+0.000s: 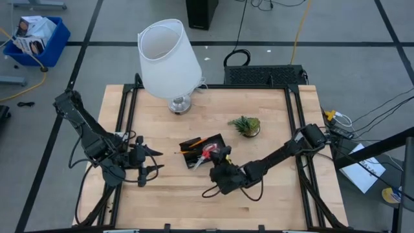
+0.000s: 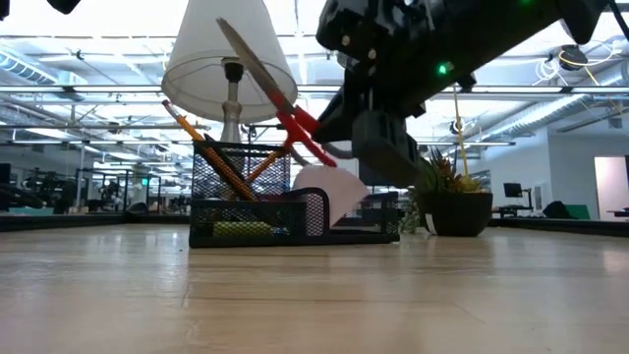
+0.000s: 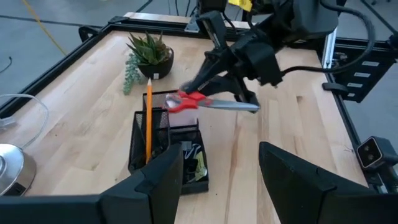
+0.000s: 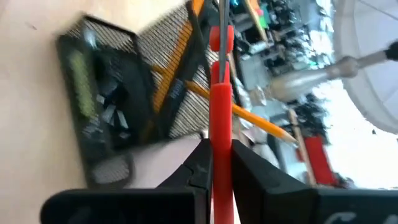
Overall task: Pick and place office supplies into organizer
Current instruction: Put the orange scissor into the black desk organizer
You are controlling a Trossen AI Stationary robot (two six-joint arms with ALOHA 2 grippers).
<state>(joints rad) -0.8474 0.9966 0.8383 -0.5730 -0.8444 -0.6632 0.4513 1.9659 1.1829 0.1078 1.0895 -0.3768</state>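
Observation:
Next, my left gripper takes the scissors over from my right gripper above the black mesh organizer by closing on the red handle (image 1: 209,149) (image 3: 180,102) of the scissors.
The red-handled scissors (image 3: 205,103) hang in the air over the black mesh organizer (image 1: 204,150), tilted, with the blades pointing up and away from the handles (image 2: 305,133). My right gripper (image 1: 220,165) is shut on them just above the organizer. Orange pencils (image 3: 149,118) stand slanted in the organizer's tall mesh cup, and a pale pink pad (image 2: 339,192) sits in a low compartment. My left gripper (image 3: 217,186) is open and waits left of the organizer (image 3: 165,146), touching nothing. My right gripper pinches the scissors by the red handle end (image 4: 221,134) between its two fingers (image 4: 249,171), the handles edge-on in the gap. The scissors are lifted clear above the organizer, tilted, with the blades (image 2: 246,59) rising away from the fingers.
A big white lamp (image 1: 168,58) stands at the table's far left behind the organizer. A small green potted plant (image 1: 246,125) sits to the organizer's far right. Bare wood (image 1: 174,194) lies along the near edge between the arms.

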